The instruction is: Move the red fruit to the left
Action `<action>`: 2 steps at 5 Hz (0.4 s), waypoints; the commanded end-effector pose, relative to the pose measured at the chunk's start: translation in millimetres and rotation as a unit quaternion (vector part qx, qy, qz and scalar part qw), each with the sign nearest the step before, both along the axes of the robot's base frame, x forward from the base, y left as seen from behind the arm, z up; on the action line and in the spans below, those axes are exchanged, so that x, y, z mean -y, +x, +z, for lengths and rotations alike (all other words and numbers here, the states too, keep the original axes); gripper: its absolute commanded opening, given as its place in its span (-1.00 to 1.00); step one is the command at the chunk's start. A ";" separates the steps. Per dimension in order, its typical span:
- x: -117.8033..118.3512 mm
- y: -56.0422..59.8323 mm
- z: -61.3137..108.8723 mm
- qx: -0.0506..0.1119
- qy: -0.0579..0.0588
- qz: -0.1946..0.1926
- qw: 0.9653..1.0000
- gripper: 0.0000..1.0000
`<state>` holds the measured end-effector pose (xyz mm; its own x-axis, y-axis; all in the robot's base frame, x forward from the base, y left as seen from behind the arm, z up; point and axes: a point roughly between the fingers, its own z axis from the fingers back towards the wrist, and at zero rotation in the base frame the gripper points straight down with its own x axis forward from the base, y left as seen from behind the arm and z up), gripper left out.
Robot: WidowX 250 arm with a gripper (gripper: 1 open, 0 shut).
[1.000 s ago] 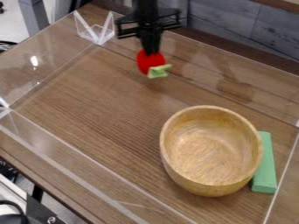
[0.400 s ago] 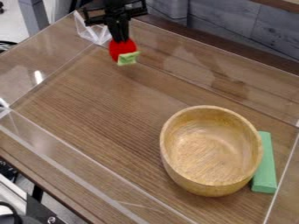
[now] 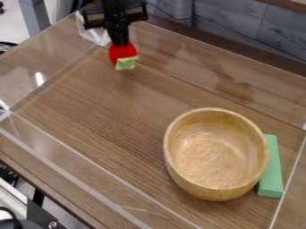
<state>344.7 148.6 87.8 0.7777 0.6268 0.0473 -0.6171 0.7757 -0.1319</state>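
Note:
The robot's gripper needs to let go of the red fruit on the bare wooden table (image 3: 99, 70) just in front of the clear bracket.
The red fruit (image 3: 123, 56), small and glossy with a green leafy cap at its lower right, hangs just above the wooden table near the far left. My gripper (image 3: 120, 40) points straight down from above and is shut on the fruit's top. The black fingers cover the fruit's upper part.
A wooden bowl (image 3: 216, 152) stands at the near right, with a flat light-green bar (image 3: 271, 167) beside its right rim. Clear acrylic walls (image 3: 42, 85) fence the wood-grain table (image 3: 107, 116). A clear bracket (image 3: 86, 29) sits at the far left corner, close behind the gripper.
My gripper carried the red fruit leftward across the back of the table, from near the middle to the far left. In the last half second it barely moved.

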 end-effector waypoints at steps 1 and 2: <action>-14.0 10.6 17.2 0.025 0.018 0.010 0.999 -1.00; -20.6 16.4 14.5 0.023 0.022 0.017 0.999 -1.00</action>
